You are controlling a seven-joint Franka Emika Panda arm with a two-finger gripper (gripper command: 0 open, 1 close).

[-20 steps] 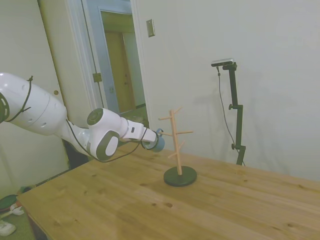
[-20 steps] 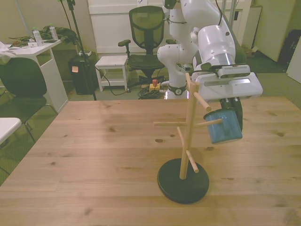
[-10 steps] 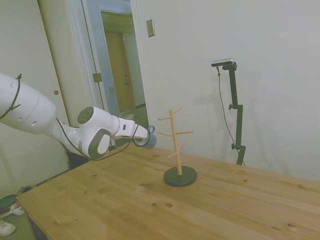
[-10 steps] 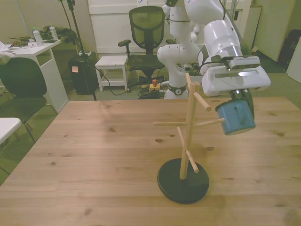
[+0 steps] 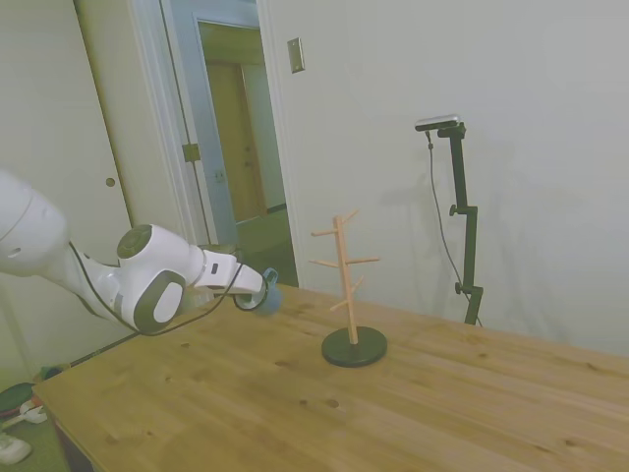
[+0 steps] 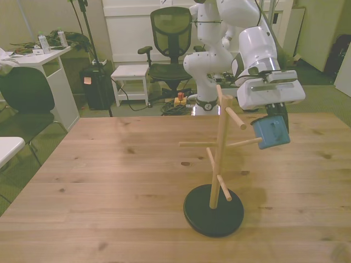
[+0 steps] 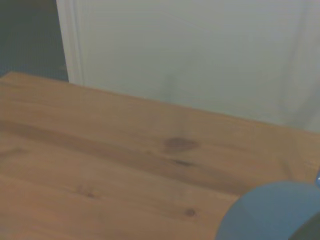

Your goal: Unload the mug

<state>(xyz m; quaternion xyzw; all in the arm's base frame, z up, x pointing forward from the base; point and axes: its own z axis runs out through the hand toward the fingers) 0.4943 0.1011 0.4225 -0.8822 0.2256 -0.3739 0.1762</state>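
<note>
Next, I set the dusty-blue mug, now hanging in the air above the table, on the table (image 5: 268,382) just beside the stand's dark round base with my gripper.
The dusty-blue mug (image 5: 265,297) hangs in the air above the table, clear of the wooden peg stand (image 5: 345,290). My gripper (image 5: 257,292) is shut on the mug and holds it well to the left of the stand in the side view. In the front view the mug (image 6: 270,132) sits under the white hand of the gripper (image 6: 272,121), to the front view's right of the stand (image 6: 220,148) and behind it. All pegs of the stand are bare. A blurred blue edge of the mug (image 7: 270,212) shows in the wrist view over the wooden table (image 7: 100,165).
The stand's dark round base (image 6: 213,210) rests on the table (image 6: 109,181). An office chair (image 6: 170,33), a white stool (image 6: 129,73) and a desk (image 6: 33,57) stand beyond the table's far edge. An open doorway (image 5: 236,128) is behind the arm in the side view.
The arm has drawn back from the peg stand with the mug in its grip. The mug went from beside a peg to well clear of the stand, and slightly lower.
</note>
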